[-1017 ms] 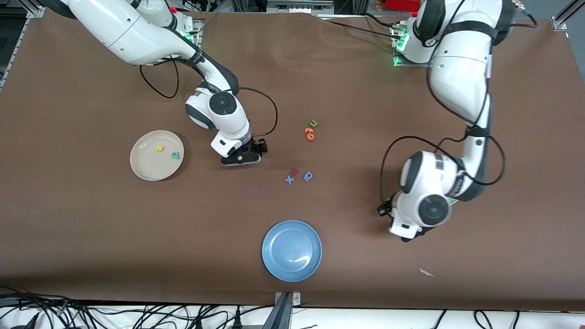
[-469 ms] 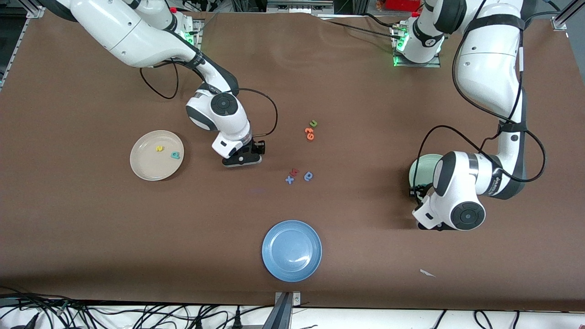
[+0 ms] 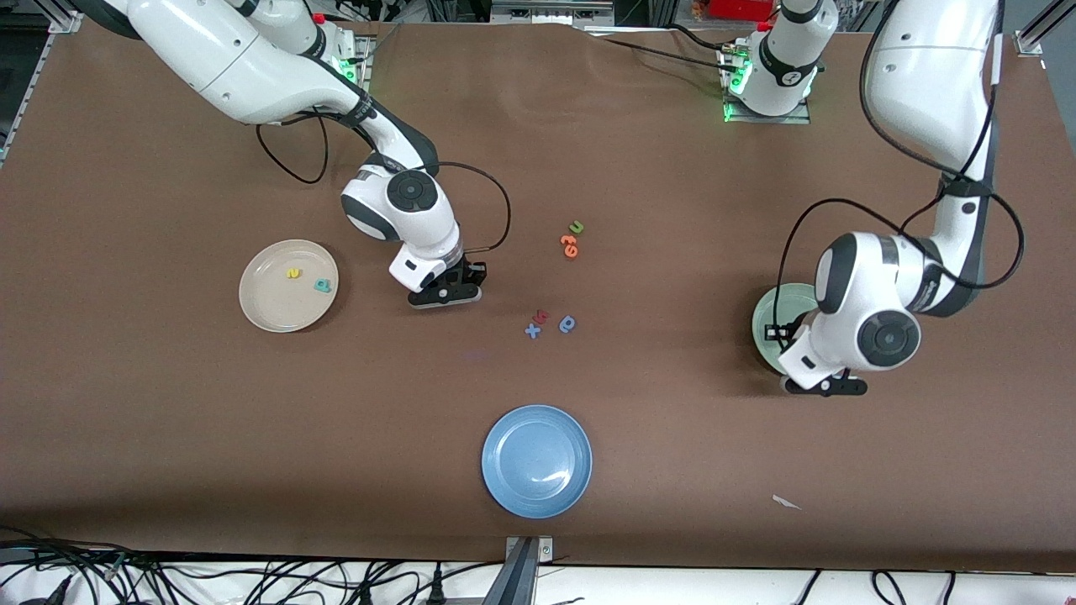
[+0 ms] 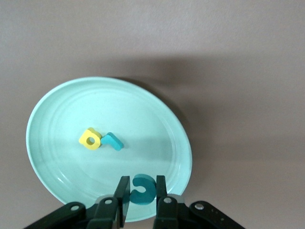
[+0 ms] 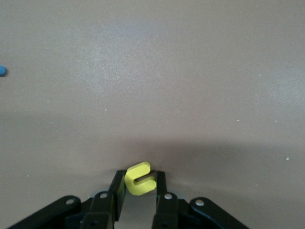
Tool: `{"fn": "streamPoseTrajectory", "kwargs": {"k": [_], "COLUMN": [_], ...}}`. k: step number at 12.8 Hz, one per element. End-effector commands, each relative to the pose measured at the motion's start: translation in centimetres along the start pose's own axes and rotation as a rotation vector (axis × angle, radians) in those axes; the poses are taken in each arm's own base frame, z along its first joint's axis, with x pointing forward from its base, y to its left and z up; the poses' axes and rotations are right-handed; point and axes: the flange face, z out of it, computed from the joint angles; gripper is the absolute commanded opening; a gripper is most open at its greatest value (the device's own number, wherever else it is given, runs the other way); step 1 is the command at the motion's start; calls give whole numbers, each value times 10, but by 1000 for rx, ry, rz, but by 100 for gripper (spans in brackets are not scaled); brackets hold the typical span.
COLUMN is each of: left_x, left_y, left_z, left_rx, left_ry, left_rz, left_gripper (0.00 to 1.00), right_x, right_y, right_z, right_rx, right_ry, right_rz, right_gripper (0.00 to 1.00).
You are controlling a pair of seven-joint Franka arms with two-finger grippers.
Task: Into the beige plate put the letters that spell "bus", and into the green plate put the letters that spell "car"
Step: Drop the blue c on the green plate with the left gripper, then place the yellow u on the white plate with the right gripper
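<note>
The yellow u, now down at the table beside the beige plate, will go from my right gripper down near the middle of the beige plate (image 3: 293,282), against the yellow letter.
My right gripper (image 3: 445,294) is down at the table beside the beige plate (image 3: 269,304), toward the middle of the table. In the right wrist view it (image 5: 139,177) is shut on the yellow u (image 5: 139,180). A yellow letter (image 3: 292,273) and a teal letter (image 3: 323,286) lie in the beige plate. My left gripper (image 3: 828,386) hangs over the rim of the green plate (image 3: 772,319), which the arm partly hides. It (image 4: 142,183) is shut on the teal c (image 4: 142,190). The yellow a (image 4: 89,138) and teal r (image 4: 112,141) lie in the green plate (image 4: 143,114).
A blue plate (image 3: 536,460) sits near the front edge. Mid-table lie orange letters (image 3: 569,244), a green u (image 3: 576,227), a blue x (image 3: 532,331), a red letter (image 3: 542,316) and a blue round letter (image 3: 567,323). A white scrap (image 3: 786,502) lies near the front.
My right gripper has closed on the yellow u without shifting place. My left arm has swung toward its own end of the table with the teal c, uncovering part of the green plate.
</note>
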Motion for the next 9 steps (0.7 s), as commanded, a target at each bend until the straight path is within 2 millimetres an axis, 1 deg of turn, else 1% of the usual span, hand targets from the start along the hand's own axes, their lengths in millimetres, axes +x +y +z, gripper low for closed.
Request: {"fn": "streamPoseTrajectory", "kwargs": {"k": [1,2,3,4,5,6,7,8,9], "left_x": [-38,-43,-45,-45,-43,-40,-34,-28,-25], "left_y": [-8,-9,-10,-18,-25,-33,-48,-57,-62], "left_z": [19,28,32,34,30,23,6,-14,-32], "left_rx": [0,-3,-4,-6,-9,-9,-13,-14,-15], "left_ry": [75,94,113,110,106,96,87,74,55], "left_rz": [26,25,25,18,14,-2,-26,-42,-47], "left_gripper": [23,26,34,78,100,100,100,100,100], "right_x": [1,2,5,10,15,14,13,11,8], "right_y": [0,1,2,8,22,37,54,73,93], "right_z": [8,5,-1,-16,-27,-38,-49,-61,-70], "right_rx": [-5,-7,-15,-31,-70,-107,-129,-145,-169], "right_ry": [4,8,19,41,45,39,29,21,-1], "right_rz": [1,-4,-18,-21,-30,-65,-83,-115,-154], "right_gripper": [11,10,10,10,10,10,10,10,10]}}
